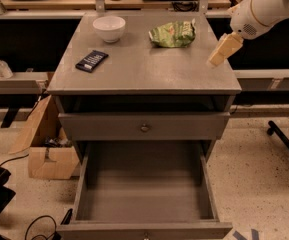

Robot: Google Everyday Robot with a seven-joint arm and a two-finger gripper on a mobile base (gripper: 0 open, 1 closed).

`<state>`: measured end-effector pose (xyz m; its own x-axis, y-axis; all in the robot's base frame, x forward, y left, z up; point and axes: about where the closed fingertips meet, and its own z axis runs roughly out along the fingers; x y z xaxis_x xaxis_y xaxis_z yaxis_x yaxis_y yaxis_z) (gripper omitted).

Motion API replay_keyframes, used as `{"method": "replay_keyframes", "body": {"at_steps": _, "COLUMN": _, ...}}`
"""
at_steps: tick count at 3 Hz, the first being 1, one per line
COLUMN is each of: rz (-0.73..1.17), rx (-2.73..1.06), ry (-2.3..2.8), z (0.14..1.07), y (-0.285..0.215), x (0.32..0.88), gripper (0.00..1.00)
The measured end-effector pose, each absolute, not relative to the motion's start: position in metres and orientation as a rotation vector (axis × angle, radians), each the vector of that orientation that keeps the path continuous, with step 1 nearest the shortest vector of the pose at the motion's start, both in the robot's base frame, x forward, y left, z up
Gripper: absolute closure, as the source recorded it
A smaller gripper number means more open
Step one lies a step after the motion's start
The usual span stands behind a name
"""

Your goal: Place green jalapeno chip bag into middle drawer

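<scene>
I move my gripper to the green jalapeno chip bag next and close it on its end point(188, 32) away from the white bowl.
The green jalapeno chip bag point(173, 34) lies crumpled on the back right of the grey cabinet top point(144, 69). My gripper point(219, 53) hangs from the white arm point(264, 9) over the cabinet's right edge, to the right of the bag and a little nearer the front, apart from it and holding nothing that I can see. The middle drawer point(144, 196) is pulled out below, with a bare flat floor and low side walls.
A white bowl point(109, 28) stands at the back left of the top. A flat dark bar point(91, 60) lies on the left. A shut drawer front with a round knob point(144, 127) sits above the open drawer. A cardboard box point(46, 149) is on the floor at left.
</scene>
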<state>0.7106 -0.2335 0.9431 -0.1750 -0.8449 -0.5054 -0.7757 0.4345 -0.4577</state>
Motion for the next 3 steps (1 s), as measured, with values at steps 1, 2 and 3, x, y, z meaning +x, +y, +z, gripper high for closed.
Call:
{"method": "replay_keyframes", "body": {"at_steps": 1, "rz": -0.111, "rx": -1.295, "ry": 1.953, "z": 0.933, "y": -0.239, "x": 0.733, "gripper": 0.0}}
{"method": "replay_keyframes", "body": {"at_steps": 2, "rz": -0.092, "rx": -1.27, "ry": 1.905, "z": 0.917, "y": -0.239, "x": 0.773, "gripper": 0.0}}
{"method": "replay_keyframes", "body": {"at_steps": 3, "rz": -0.065, "rx": -1.223, "ry": 1.84, "z": 0.911, "y": -0.231, "x": 0.818, "gripper": 0.0}}
